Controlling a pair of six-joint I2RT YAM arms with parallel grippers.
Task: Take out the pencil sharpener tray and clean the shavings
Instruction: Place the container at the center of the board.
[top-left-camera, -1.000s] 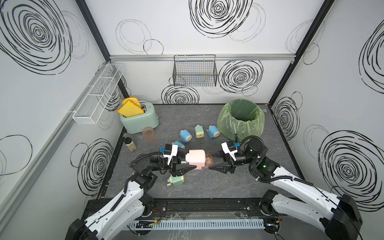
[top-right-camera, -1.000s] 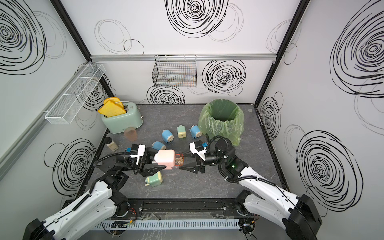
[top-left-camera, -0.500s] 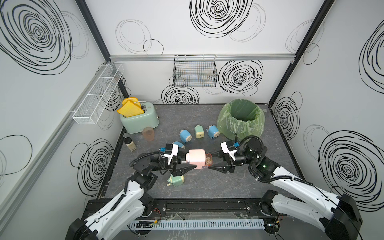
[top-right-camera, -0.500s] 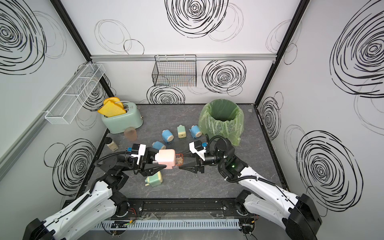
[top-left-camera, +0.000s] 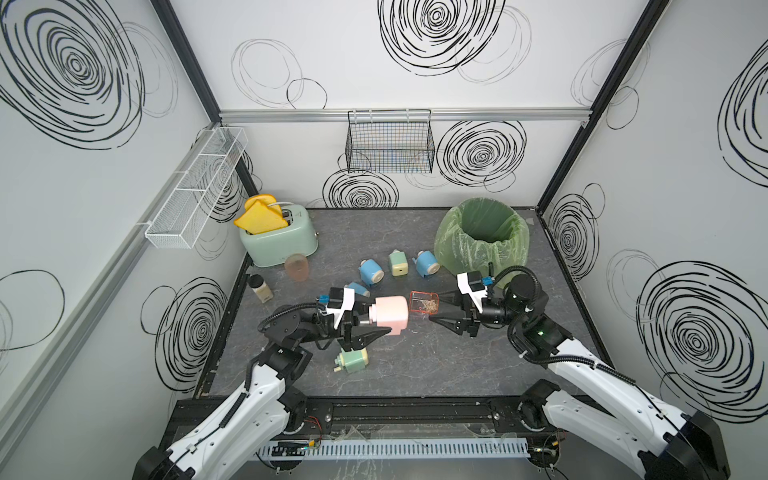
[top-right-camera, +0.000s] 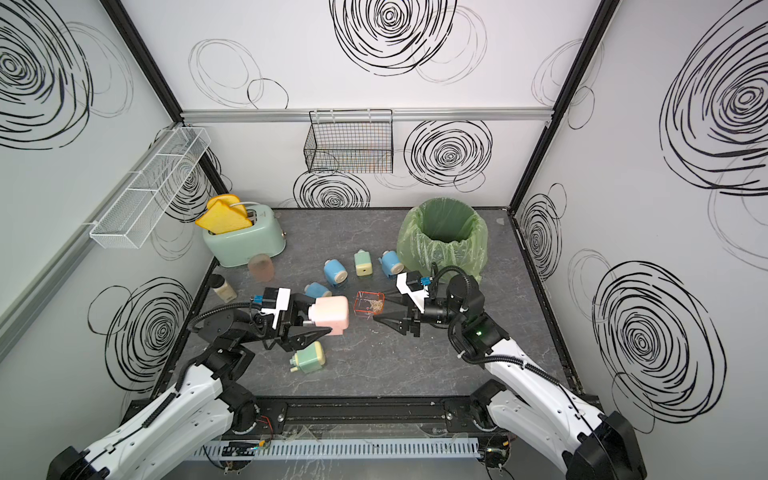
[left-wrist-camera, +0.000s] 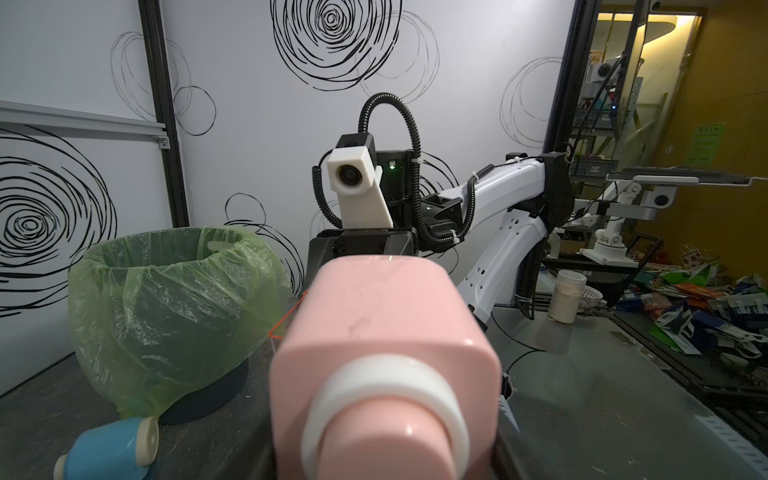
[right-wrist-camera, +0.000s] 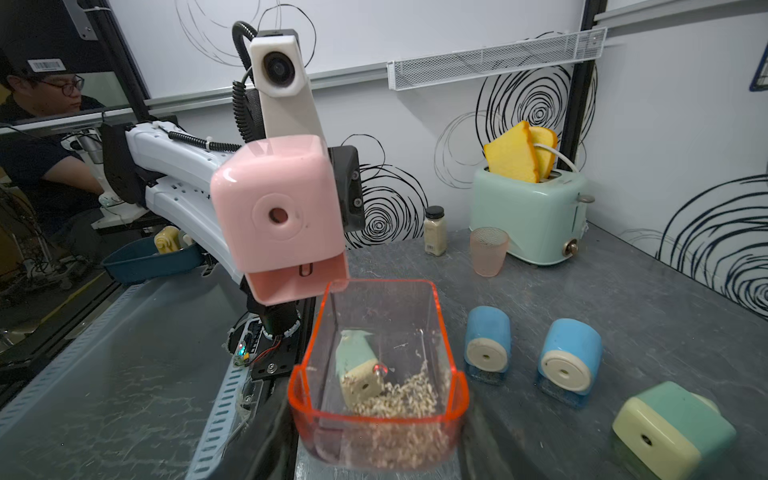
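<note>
I need to set the clear orange tray down with my right gripper and let go of it on the bare table (top-left-camera: 413, 325) beneath the slotted end of the pink pencil sharpener. The tray is now just clear of the sharpener.
My left gripper (top-left-camera: 382, 321) is shut on the pink pencil sharpener (top-left-camera: 390, 316), held above the table with its empty slot facing the right arm; the sharpener fills the left wrist view (left-wrist-camera: 386, 353) and hides the jaws. My right gripper (top-left-camera: 434, 309) is shut on the clear orange tray (top-left-camera: 424, 301), which is fully out of the sharpener and a short gap from it. Pale shavings (right-wrist-camera: 399, 399) lie in the tray's near end (right-wrist-camera: 378, 374). The green-lined bin (top-left-camera: 482, 241) stands just behind the right gripper.
Three blue sharpeners (top-left-camera: 372, 270) and a yellow-green one (top-left-camera: 398, 262) lie behind the grippers; a green sharpener (top-left-camera: 352, 359) lies below the left gripper. A mint toaster (top-left-camera: 280, 239), a pink cup (top-left-camera: 297, 268) and a spice jar (top-left-camera: 259, 287) stand at the back left.
My right gripper has drawn the tray a little away from the pink sharpener, toward the bin. The left arm and sharpener have stayed put.
</note>
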